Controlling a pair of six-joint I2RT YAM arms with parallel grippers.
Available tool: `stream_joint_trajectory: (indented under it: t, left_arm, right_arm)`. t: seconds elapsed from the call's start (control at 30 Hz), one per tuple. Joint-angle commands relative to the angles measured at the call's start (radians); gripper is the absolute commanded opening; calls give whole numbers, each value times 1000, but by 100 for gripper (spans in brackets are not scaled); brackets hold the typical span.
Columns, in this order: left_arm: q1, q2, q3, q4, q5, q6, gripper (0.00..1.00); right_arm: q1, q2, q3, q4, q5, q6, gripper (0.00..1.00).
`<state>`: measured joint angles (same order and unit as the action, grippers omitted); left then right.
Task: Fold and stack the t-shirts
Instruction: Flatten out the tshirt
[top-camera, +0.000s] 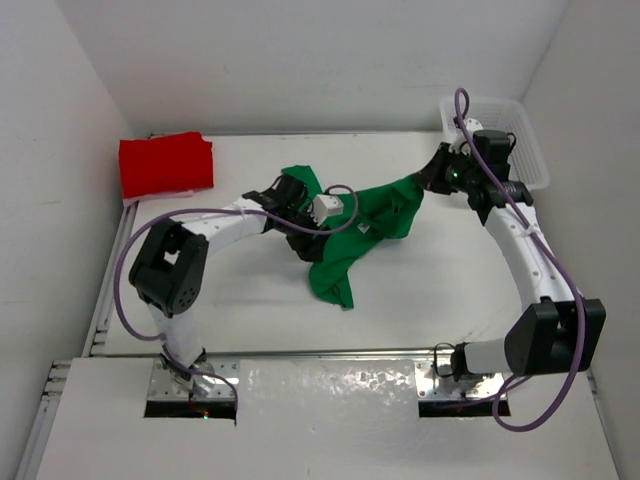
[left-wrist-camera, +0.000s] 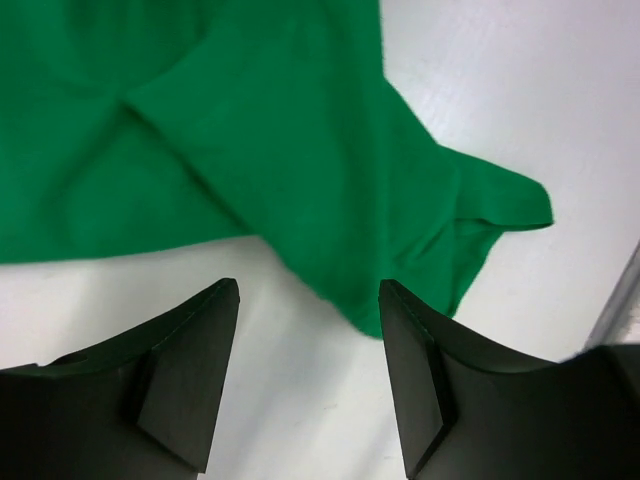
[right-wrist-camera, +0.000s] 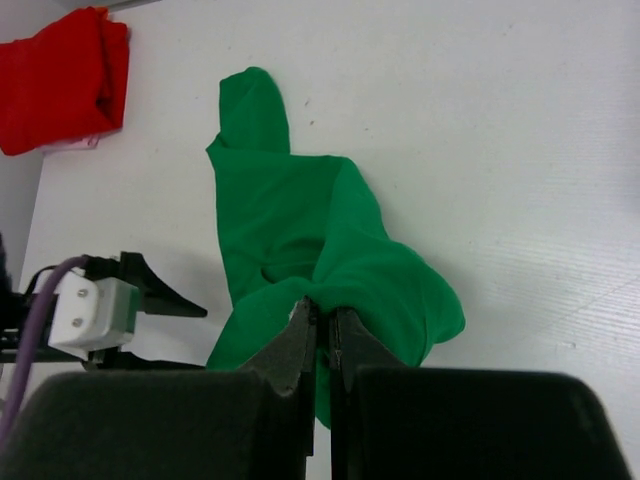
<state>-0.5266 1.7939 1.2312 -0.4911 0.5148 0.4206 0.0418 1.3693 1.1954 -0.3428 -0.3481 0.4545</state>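
Note:
The green shirt is bunched up and held only by my right gripper, so my left gripper should pinch its near tip (left-wrist-camera: 352, 312) and help spread the shirt wide before folding.
A green t-shirt (top-camera: 350, 240) lies crumpled across the middle of the table. It also shows in the left wrist view (left-wrist-camera: 250, 150) and the right wrist view (right-wrist-camera: 300, 220). My right gripper (right-wrist-camera: 322, 308) is shut on a bunched edge of the green shirt at its right end (top-camera: 428, 180) and holds that end up. My left gripper (left-wrist-camera: 308, 290) is open and empty, just above the table beside the shirt's left part (top-camera: 300, 205). A red t-shirt (top-camera: 166, 165) lies folded at the far left; a pink edge (right-wrist-camera: 70, 146) peeks out beneath it. The orange shirt is out of view.
A white mesh basket (top-camera: 510, 135) stands at the far right corner behind my right wrist. White walls close in the table at the left, back and right. A metal rail (top-camera: 105, 300) runs along the table's left edge.

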Motion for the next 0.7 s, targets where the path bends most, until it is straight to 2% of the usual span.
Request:
stream_joint_trajectory:
  t: [0.0,0.13,0.23,0.27,0.33,0.47,0.53,0.67]
  left_arm:
    - [-32,53,43,-7,65,-49,56]
    - [-78,113,76,-21,-1,-60,53]
    - [-78,92,80,-12,-16,-69,23]
    - [-81,78,82,-3,-47,-71,10]
    - [-88,24,82,12,-94,-68,1]
    - [-163,-100,71,57,-277,-25,0]
    - [-199,-122,71,59,-291,-13,0]
    - [-326,-105,79,17,-205,7,0]
  right_arm:
    - [0,-29,-11,42,-6,-19,0]
    - [0,-42,-16,36,-6,-30,0]
    - [-2,-58,-29,37,1,-30,0]
    - [0,-62,-36,39,3,-30,0]
    - [0,-70,-42,39,8,-31,0]
    - [0,-72,-65,41,9,-36,0]
    - [0,-72,-71,41,9,-34,0]
    - [0,-68,-74,45,8,-27,0]
